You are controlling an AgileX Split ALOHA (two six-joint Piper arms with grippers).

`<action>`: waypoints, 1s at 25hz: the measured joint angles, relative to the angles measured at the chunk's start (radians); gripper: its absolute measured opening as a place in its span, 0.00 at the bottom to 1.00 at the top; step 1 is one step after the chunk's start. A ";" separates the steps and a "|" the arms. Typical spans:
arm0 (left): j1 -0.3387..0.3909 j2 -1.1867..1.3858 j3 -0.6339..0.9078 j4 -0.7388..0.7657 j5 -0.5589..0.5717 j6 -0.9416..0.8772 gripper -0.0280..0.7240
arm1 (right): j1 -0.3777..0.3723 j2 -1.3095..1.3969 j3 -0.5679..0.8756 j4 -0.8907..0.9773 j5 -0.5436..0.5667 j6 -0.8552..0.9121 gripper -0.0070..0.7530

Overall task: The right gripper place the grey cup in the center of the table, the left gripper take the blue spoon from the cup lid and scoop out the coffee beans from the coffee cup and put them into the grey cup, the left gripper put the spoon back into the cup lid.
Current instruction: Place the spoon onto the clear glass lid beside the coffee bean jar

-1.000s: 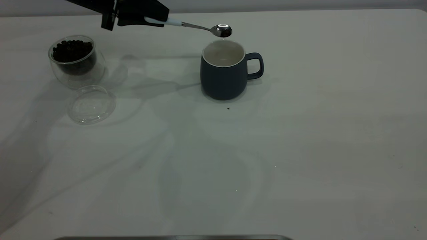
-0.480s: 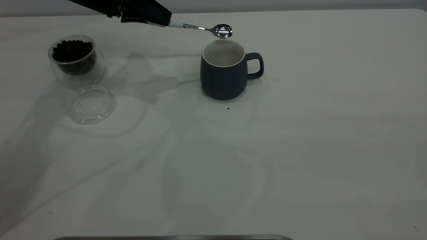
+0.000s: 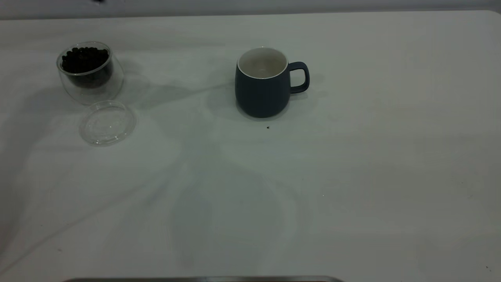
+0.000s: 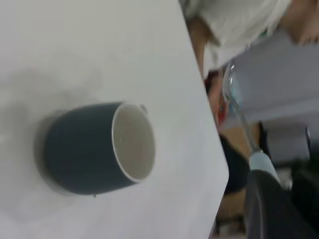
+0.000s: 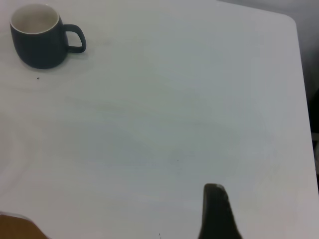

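Next, I release the blue spoon with my left gripper across the cup lid's rim (image 3: 83, 123) farthest from the grey cup.
The grey cup (image 3: 261, 88) stands upright mid-table, handle to the right, and its white inside shows no beans. It also shows in the left wrist view (image 4: 84, 149) and the right wrist view (image 5: 37, 42). The coffee cup (image 3: 88, 74) with the coffee beans (image 3: 84, 58) stands at the far left. The cup lid (image 3: 107, 122) lies empty in front of it. My left gripper (image 4: 264, 184) is out of the exterior view and shut on the blue spoon (image 4: 260, 163), held high off the table. Its bowl (image 4: 229, 84) looks empty. My right gripper (image 5: 215, 214) hovers over bare table, far from the cup.
A tiny dark speck (image 3: 267, 127) lies on the table (image 3: 352, 176) just in front of the grey cup. A dark metal edge (image 3: 203, 279) runs along the near side. Beyond the table's edge, the left wrist view shows blurred clutter.
The left gripper with the spoon was above the grey cup's rim. It has since risen and left the exterior view. The cups and lid have not moved.
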 joint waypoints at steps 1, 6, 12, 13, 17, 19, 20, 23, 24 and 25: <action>0.016 -0.019 0.012 0.000 0.000 -0.011 0.21 | 0.000 0.000 0.000 0.000 0.000 0.000 0.61; 0.083 -0.142 0.199 -0.006 0.012 -0.009 0.21 | 0.000 0.000 0.000 0.000 0.000 0.000 0.61; 0.282 -0.188 0.479 -0.006 0.004 0.086 0.21 | 0.000 0.000 0.000 0.000 0.000 0.000 0.61; 0.319 -0.188 0.512 0.001 0.001 0.112 0.21 | 0.000 0.000 0.000 0.000 0.000 0.000 0.61; 0.424 -0.176 0.575 0.065 -0.002 0.159 0.21 | 0.000 0.000 0.000 0.000 0.000 0.000 0.61; 0.463 -0.165 0.578 0.124 -0.002 0.146 0.21 | 0.000 0.000 0.000 0.000 0.000 0.000 0.61; 0.480 -0.160 0.578 0.145 -0.009 0.130 0.21 | 0.000 0.000 0.000 0.000 0.000 0.000 0.61; 0.528 -0.145 0.578 0.192 -0.070 0.087 0.21 | 0.000 0.000 0.000 0.000 0.000 0.000 0.61; 0.540 -0.138 0.578 0.198 -0.085 0.089 0.21 | 0.000 0.000 0.000 0.000 0.000 0.000 0.61; 0.550 -0.129 0.578 0.201 -0.097 0.096 0.21 | 0.000 0.000 0.000 0.000 0.000 0.000 0.61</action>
